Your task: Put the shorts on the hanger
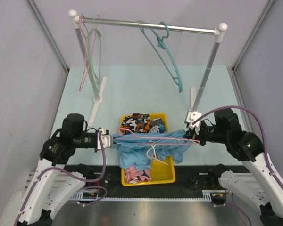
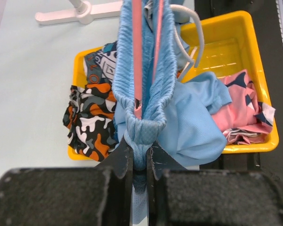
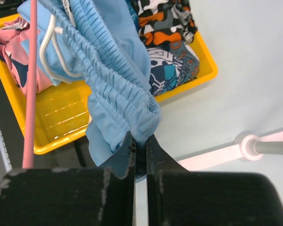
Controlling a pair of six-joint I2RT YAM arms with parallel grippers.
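My right gripper should release the waistband of the light blue shorts, now stretched above the yellow bin, around the end of the thin pale pink hanger [image 1: 182,137].
The light blue shorts [image 1: 146,143] hang stretched by the waistband between my two grippers, above the yellow bin. My left gripper [image 1: 110,138] is shut on the left end of the waistband [image 2: 139,153]. My right gripper [image 1: 191,137] is shut on the right end [image 3: 140,143]. The thin pale pink hanger [image 1: 155,137] lies along the waistband, and its bars run inside the open waistband in the left wrist view [image 2: 137,56]. One bar shows in the right wrist view [image 3: 30,84]. The white drawstring [image 1: 153,153] dangles below.
The yellow bin [image 1: 171,176] holds an orange-black-white patterned garment [image 1: 137,122] and a pink patterned one [image 1: 137,174]. Behind stands a clothes rack [image 1: 146,23] with a teal hanger [image 1: 167,61], a pale green hanger [image 1: 98,61] and another pink one [image 1: 87,56].
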